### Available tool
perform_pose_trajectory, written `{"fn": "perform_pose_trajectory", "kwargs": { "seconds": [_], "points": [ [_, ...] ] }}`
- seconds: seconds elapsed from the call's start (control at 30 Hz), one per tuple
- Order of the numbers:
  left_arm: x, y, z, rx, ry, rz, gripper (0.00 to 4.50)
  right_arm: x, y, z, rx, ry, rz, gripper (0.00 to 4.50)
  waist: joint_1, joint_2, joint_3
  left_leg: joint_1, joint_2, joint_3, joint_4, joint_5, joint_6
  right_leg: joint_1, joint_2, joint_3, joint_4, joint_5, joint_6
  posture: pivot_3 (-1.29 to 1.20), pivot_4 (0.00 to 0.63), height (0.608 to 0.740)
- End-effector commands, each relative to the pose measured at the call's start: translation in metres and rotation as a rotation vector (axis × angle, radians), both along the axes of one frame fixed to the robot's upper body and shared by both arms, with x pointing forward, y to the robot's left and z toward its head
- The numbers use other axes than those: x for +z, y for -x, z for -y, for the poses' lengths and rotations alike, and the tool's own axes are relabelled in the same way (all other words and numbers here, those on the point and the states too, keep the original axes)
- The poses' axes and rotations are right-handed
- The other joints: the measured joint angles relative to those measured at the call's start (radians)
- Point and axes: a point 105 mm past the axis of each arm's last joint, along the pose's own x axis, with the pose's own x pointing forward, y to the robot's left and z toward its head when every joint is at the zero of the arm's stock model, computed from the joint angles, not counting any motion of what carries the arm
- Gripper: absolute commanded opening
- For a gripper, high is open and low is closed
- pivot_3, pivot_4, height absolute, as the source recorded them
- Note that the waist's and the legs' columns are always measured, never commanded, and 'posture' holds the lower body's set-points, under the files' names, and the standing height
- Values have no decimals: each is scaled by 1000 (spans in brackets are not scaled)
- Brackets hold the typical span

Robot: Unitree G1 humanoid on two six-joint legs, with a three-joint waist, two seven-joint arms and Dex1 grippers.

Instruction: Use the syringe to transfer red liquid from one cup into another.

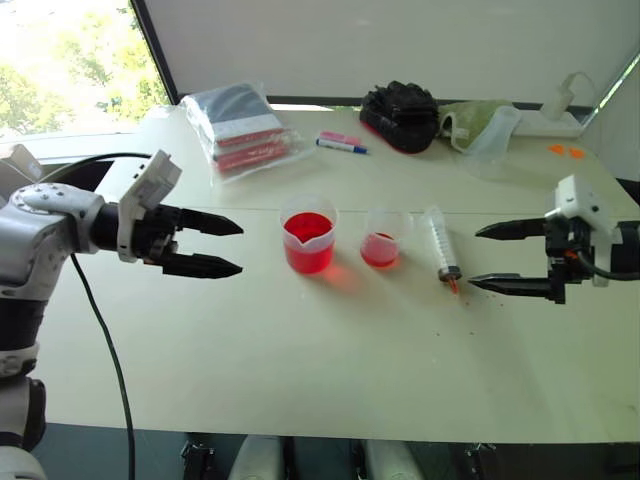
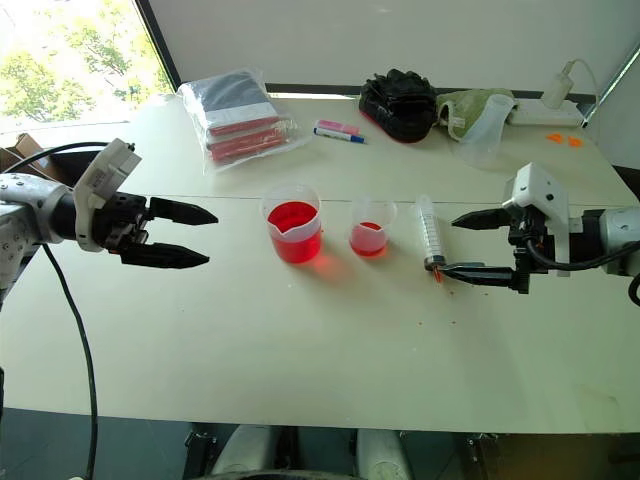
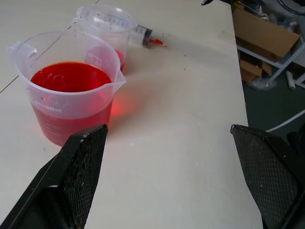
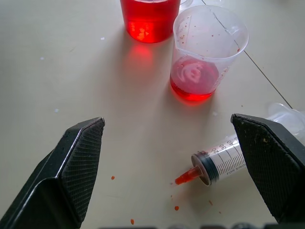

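Note:
My right gripper should grip the syringe on the back half of the syringe's body (image 1: 437,230), the end away from its orange-red tip.
The larger spouted cup (image 1: 308,236) stands mid-table, about half full of red liquid (image 3: 70,77). Right of it stands the smaller cup (image 1: 384,237) with a shallow layer of red liquid (image 4: 194,78). The clear syringe (image 1: 441,247) lies flat on the table right of the smaller cup, its orange-red tip (image 4: 186,176) toward the table's front edge, red drops beside it. My left gripper (image 1: 222,245) hovers open left of the larger cup, pointing at it. My right gripper (image 1: 492,256) hovers open just right of the syringe, empty.
At the back of the table lie a clear bag of packets (image 1: 238,128), a blue and a pink marker (image 1: 341,142), a black bundle (image 1: 401,114) and a pale frosted jug (image 1: 490,135). A black cable (image 1: 108,350) hangs from my left arm. Cardboard boxes (image 3: 263,33) sit beyond the table's edge.

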Motion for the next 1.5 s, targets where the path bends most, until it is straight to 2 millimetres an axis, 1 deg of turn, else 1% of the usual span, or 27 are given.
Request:
{"fn": "perform_pose_trajectory", "kwargs": {
  "seconds": [0.03,0.1,0.27,0.7,0.9,1.0,1.03,1.1,1.2,1.23,1.27,1.33,1.37,1.4,1.43,1.5],
  "points": [
    [5,3,-4,-8,-21,44,4326,12,3,4,-6,22,45,4446,0,0,0,0,0,0,0,0,0,0,0,0,0,0,0,0,150,711],
    [3,0,-5,12,-33,63,4326,11,3,5,-12,24,42,4446,1,0,0,0,0,0,0,0,0,0,0,0,0,0,0,0,150,711],
    [6,0,-4,16,-7,57,4326,10,3,6,-17,22,37,4446,0,0,0,0,0,0,0,0,0,0,0,0,0,0,0,0,150,711],
    [5,-2,-4,26,-9,58,4326,9,1,6,-41,25,25,4446,0,0,0,0,0,0,0,0,0,0,0,0,0,0,0,0,150,711],
    [5,-4,0,24,-2,67,4326,4,-1,10,-40,36,16,4446,1,0,0,0,0,0,0,0,0,0,0,0,0,0,0,0,150,711],
    [5,-5,3,17,12,66,4326,5,0,10,-52,31,-12,4446,1,0,0,0,0,0,0,0,0,0,0,0,0,0,0,0,150,711],
    [5,-6,4,16,15,66,4326,6,-1,11,-66,44,-17,4446,0,0,0,0,0,0,0,0,0,0,0,0,1,0,0,0,150,711],
    [2,-7,6,18,34,63,4326,1,-2,14,-120,77,-81,4446,0,0,0,0,0,0,1,0,0,0,0,0,1,0,0,0,150,711],
    [-3,-4,12,16,59,55,4326,8,-20,18,-260,-45,-107,4446,-6,0,0,0,0,0,1,0,0,0,0,0,1,0,0,0,150,711],
    [-4,-2,14,16,64,52,4326,12,-31,22,-342,-108,-107,4446,-6,0,0,0,0,0,1,0,0,0,0,0,1,0,0,0,150,711],
    [-4,-1,15,17,66,52,4326,14,-38,24,-394,-145,-113,4446,-8,0,0,0,0,0,1,0,0,0,0,0,1,0,0,0,150,711],
    [-8,2,16,23,84,41,4326,4,-47,24,-496,-126,-213,4446,-5,0,0,0,1,0,1,2,-4,-1,0,0,1,0,0,0,150,711],
    [-10,4,19,22,89,38,4326,0,-48,26,-542,-102,-263,4446,-5,0,0,0,1,1,1,3,-5,-2,0,1,2,0,0,0,150,711],
    [-13,7,21,18,94,36,4326,-3,-48,25,-574,-89,-325,4446,-5,0,0,-1,1,1,1,3,-5,-3,0,1,2,0,0,0,150,711],
    [-15,10,25,11,98,37,4326,-5,-47,24,-599,-90,-395,4446,-4,0,0,-1,1,1,0,3,-5,-3,0,1,2,0,0,0,150,711],
    [-18,15,29,2,113,31,4326,-4,-52,17,-632,-81,-452,4446,-2,0,0,-2,1,2,0,3,-5,-4,0,2,2,0,0,0,150,711]
  ]
}}
